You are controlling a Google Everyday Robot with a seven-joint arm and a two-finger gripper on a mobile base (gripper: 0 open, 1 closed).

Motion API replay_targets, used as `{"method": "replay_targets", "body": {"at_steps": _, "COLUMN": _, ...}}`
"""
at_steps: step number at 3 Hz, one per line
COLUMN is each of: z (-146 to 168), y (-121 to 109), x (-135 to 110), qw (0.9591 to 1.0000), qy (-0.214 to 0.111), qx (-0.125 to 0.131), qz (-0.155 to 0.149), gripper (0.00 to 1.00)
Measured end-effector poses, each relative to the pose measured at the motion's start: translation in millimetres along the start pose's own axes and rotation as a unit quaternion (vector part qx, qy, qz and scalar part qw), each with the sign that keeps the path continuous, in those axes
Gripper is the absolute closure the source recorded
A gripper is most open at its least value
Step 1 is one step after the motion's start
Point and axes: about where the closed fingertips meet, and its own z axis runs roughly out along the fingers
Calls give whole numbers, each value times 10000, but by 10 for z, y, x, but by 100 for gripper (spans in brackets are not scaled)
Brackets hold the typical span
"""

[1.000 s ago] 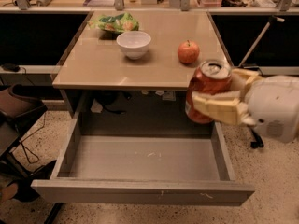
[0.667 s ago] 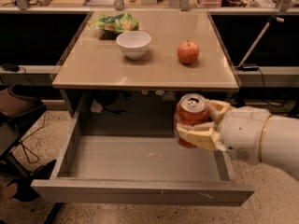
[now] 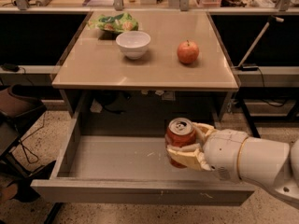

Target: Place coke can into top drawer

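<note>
My gripper will release the coke can so that it rests on the drawer's grey bottom (image 3: 155, 160), just behind the middle of the drawer's front panel.
The coke can (image 3: 180, 135) is a red can with a silver top, held upright in my gripper (image 3: 186, 148). The gripper's cream fingers (image 3: 187, 158) are shut around its lower body. The can is held over the open top drawer (image 3: 117, 160), over the right part of its scuffed grey floor, and has been coming down; I cannot tell if it touches the floor. My white arm (image 3: 252, 164) reaches in from the right over the drawer's right wall.
On the tan tabletop (image 3: 93, 69) above stand a white bowl (image 3: 133, 44), a red apple (image 3: 188, 52) and a green chip bag (image 3: 114, 22). A dark chair (image 3: 16, 111) is at the left. The drawer's front panel (image 3: 140, 191) is nearest me.
My gripper has carried the can down and to the left, from beside the table's right edge into the drawer's right half.
</note>
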Motion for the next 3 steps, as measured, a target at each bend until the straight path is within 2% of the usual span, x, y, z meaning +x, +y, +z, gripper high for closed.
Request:
{"method": "replay_targets", "body": {"at_steps": 1, "z": 268, "y": 0, "x": 81, "qw": 9999, "qy": 50, "qx": -66, "qz": -107, "gripper": 100}}
{"method": "replay_targets", "body": {"at_steps": 2, "z": 802, "y": -103, "x": 238, "qw": 9998, "qy": 147, "qx": -15, "qz": -147, "gripper": 100}}
{"method": "replay_targets", "body": {"at_steps": 3, "z": 802, "y": -101, "x": 223, "qw": 9997, "qy": 172, "qx": -21, "qz": -171, "gripper": 100}}
